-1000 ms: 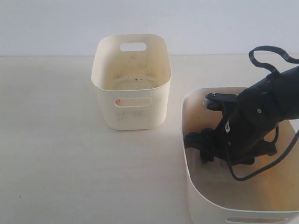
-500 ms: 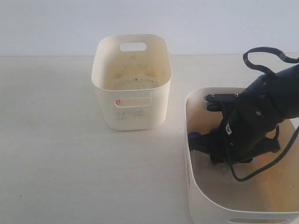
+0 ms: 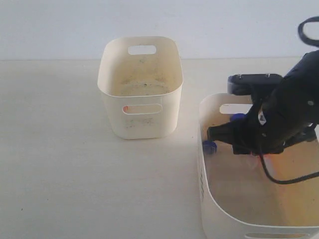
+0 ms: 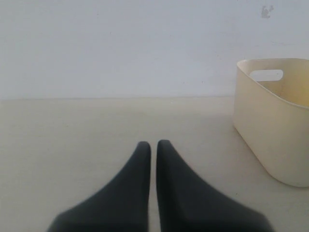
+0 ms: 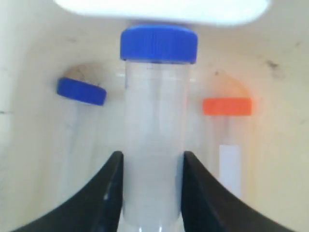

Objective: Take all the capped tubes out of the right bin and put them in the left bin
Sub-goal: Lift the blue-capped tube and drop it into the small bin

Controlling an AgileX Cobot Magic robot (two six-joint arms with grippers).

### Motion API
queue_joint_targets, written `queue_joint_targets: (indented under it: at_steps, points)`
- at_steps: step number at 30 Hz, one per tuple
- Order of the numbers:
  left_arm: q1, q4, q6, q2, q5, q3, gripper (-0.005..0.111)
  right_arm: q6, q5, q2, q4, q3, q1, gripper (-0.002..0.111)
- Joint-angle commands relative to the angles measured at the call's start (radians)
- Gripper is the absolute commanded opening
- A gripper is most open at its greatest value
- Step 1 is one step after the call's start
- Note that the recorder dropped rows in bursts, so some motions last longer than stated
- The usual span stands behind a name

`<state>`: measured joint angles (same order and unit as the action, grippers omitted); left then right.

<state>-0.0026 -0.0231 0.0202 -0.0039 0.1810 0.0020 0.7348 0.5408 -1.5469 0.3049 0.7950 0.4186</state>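
Note:
My right gripper is to let go of the blue-capped tube in the taller bin (image 3: 139, 109), next to the orange-red spot at the front slot. The tube is now inside the wide shallow bin.
My right gripper (image 5: 152, 155) is shut on a clear tube (image 5: 154, 116) with a blue cap, gripping its body below the cap. Beside it lie another blue-capped tube (image 5: 81, 92) and an orange-capped tube (image 5: 227, 107) on the bin floor. In the exterior view the right gripper (image 3: 213, 134) is inside the wide shallow right bin (image 3: 201, 164), pointing at its left wall, with a blue cap (image 3: 209, 146) just below its tip. The taller left bin (image 3: 141, 87) stands apart, up and to the left. My left gripper (image 4: 153, 145) is shut on nothing, low over the table.
A small orange-red spot (image 3: 126, 108) shows through the left bin's front handle slot. The left bin (image 4: 273, 121) also stands to one side of the left gripper. A black cable (image 3: 284, 180) loops from the right arm over the right bin's floor.
The right arm has risen and drawn back toward the right inside the right bin. Blue caps near the bin's left wall have come into view.

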Motion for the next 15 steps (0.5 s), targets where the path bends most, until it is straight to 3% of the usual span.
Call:
queue_joint_targets:
  at_steps: [1,6,15]
  points:
    - [-0.007,-0.003,-0.004,0.004,-0.007,-0.002,0.004,-0.029,0.006,0.144,0.022,-0.004,-0.001,0.000]
    - [-0.007,-0.003,-0.004,0.004,-0.007,-0.002,0.004,-0.105,-0.052,0.242,-0.015,0.108,-0.001,0.000]
    - [-0.007,-0.003,-0.004,0.004,-0.007,-0.002,0.004,-0.354,-0.230,0.100,-0.380,0.293,0.032,0.000]
